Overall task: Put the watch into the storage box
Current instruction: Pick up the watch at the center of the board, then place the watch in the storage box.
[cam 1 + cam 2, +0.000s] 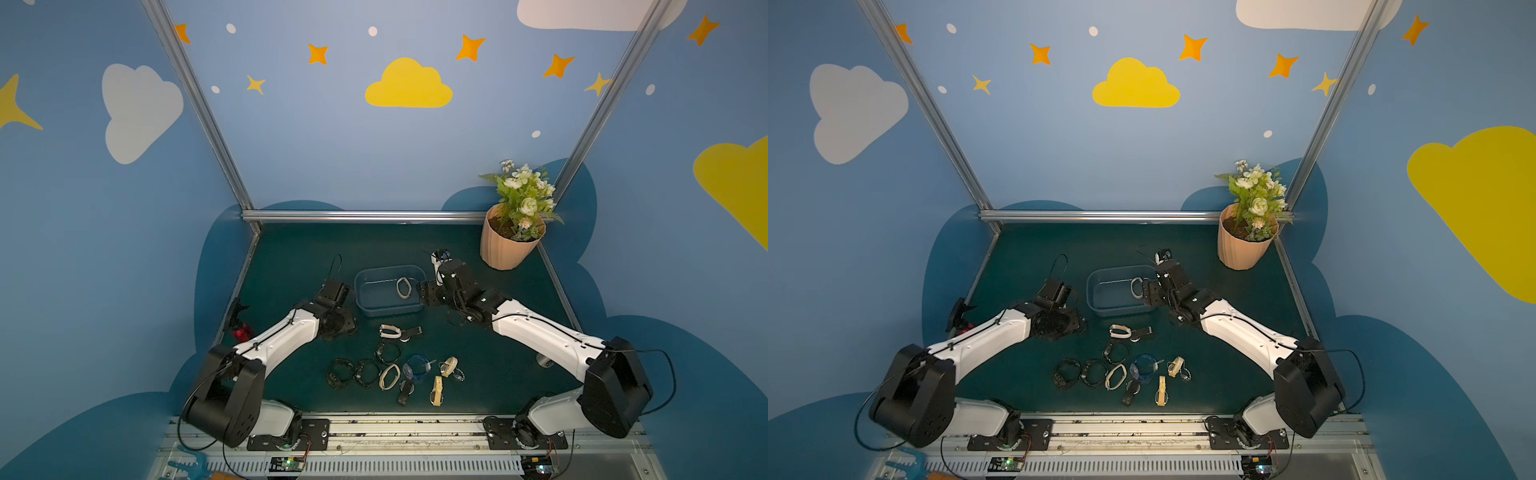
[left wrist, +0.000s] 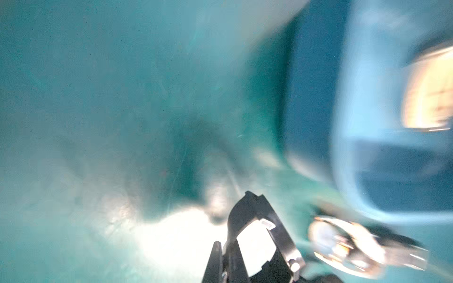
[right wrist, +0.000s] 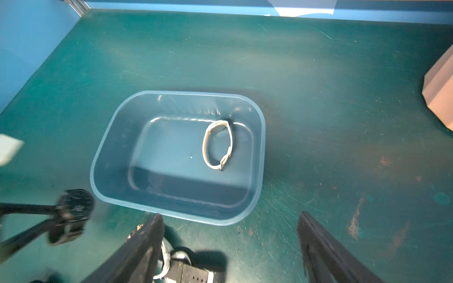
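Observation:
Next, my left gripper lets go of the black watch in the storage box [image 1: 387, 287] [image 2: 389, 82], next to the pale-strapped watch.
The storage box [image 1: 362, 296] [image 1: 1094, 296] [image 3: 107, 152] is a shallow blue-grey tub at the middle of the green table. A pale-strapped watch [image 1: 403, 287] [image 1: 1136, 287] [image 3: 217, 145] lies inside it, toward its right end. My left gripper [image 2: 224, 247] is shut on the black strap of a watch [image 2: 277, 232], just left of the box; the left wrist view is blurred. In both top views its jaws are hidden under the wrist. My right gripper [image 3: 230, 215] [image 1: 424, 293] stands open and empty over the table at the box's right front corner.
Several more watches [image 1: 390, 374] lie loose in front of the box; the nearest is white and black [image 1: 399, 331] [image 3: 186, 268] [image 2: 343, 245]. A peach flower pot [image 1: 505, 249] stands at the back right. A silver cylinder [image 1: 544, 360] lies beside the right arm.

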You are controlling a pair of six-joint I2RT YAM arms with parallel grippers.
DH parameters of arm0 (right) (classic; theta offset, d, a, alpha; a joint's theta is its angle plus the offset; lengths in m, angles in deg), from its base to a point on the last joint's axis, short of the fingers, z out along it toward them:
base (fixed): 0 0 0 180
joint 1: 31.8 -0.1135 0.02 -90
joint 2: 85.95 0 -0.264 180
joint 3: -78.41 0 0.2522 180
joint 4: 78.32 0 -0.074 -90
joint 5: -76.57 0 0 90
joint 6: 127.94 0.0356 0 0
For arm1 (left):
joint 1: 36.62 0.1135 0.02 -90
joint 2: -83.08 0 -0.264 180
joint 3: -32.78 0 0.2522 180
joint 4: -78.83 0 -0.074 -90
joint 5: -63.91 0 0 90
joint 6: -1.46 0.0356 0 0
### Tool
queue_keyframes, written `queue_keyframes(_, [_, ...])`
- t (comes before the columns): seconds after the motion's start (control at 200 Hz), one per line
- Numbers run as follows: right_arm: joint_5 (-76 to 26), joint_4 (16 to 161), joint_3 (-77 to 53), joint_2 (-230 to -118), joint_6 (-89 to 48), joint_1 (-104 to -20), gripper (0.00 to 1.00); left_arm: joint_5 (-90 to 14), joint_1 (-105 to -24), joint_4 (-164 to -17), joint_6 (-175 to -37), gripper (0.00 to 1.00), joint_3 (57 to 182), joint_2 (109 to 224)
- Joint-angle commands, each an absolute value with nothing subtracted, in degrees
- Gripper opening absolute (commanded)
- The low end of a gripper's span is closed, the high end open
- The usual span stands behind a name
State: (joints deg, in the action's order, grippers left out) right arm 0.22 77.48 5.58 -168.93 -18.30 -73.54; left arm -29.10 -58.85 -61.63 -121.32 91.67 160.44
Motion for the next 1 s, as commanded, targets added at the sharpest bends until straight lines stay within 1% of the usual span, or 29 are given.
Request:
queue_keyframes(0.0, [-1.2,78.18,3.3,-170.94,-17.95,-73.82,0.86,-28.18,-58.76,-60.52,-119.85,0.04,91.72,153.91])
queue_keyframes(0.13, [-4.83,77.04,0.92,-172.47,-18.47,-73.82,0.86,-29.76,-58.77,-62.4,-119.27,0.04,92.01,148.53])
queue_keyframes(0.26, [-6.35,79.73,1.7,-173.39,-18.53,-74.17,0.86,-30.39,-58.71,-68.17,-117.75,0.04,93.73,149.7])
queue_keyframes(0.476, [-9.04,78.23,1.45,-172.51,-17.46,-75.23,0.86,-34.16,-59.36,-68.72,-115.27,0.04,106.66,163.03])
queue_keyframes(0.586, [-7.38,78.79,3.44,-171.28,-16.95,-75.84,0.86,-33.44,-60.46,-69.0,-113.08,0.04,111.91,169.75])
queue_keyframes(0.746, [-6.44,76.5,4.89,-168.87,-15.8,-76.09,0.86,-31.38,-61.98,-62.46,-110.87,0.04,122.42,180.16])
queue_keyframes(0.996, [-2.31,77.17,8.16,-165.55,-15.4,-76.13,0.86,-27.43,-63.73,-60.41,-110.31,0.04,129.7,190.32])
